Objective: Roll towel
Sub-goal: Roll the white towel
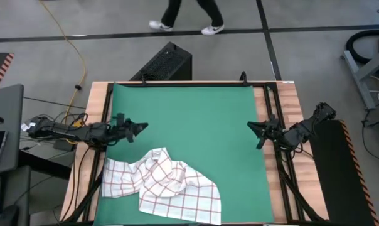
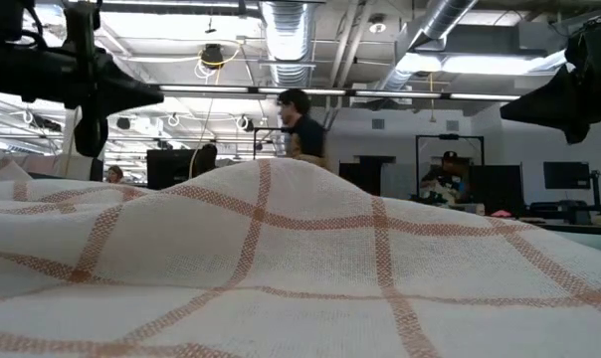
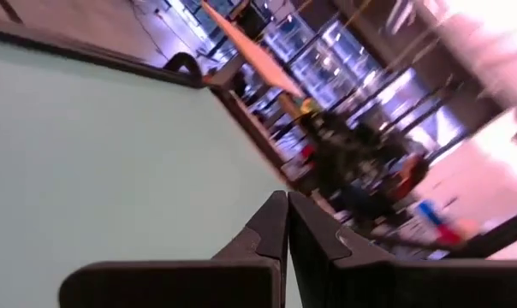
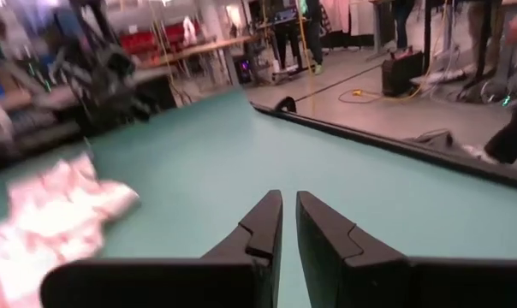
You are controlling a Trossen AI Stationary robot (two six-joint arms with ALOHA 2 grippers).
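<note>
The towel's far tip (image 1: 157, 152) points toward the black box. I move my left gripper there next and close it on that tip.
The towel (image 1: 161, 185), white with a grid of thin red lines, lies crumpled in a loose heap on the near left part of the green mat (image 1: 196, 113). It fills the foreground of the low view (image 2: 300, 259) and shows in the right wrist view (image 4: 44, 218). My left gripper (image 1: 142, 127) hangs level over the mat's left edge, beyond the towel, fingers shut with nothing between them (image 3: 288, 198). My right gripper (image 1: 252, 127) hangs level over the mat's right edge, its fingers (image 4: 289, 198) a narrow gap apart and holding nothing.
Black frame rails (image 1: 274, 107) run along the wooden table's left and right sides. A black box (image 1: 167, 63) stands on the floor beyond the far edge, where a person's feet (image 1: 186, 26) show. Bare mat lies between the two grippers.
</note>
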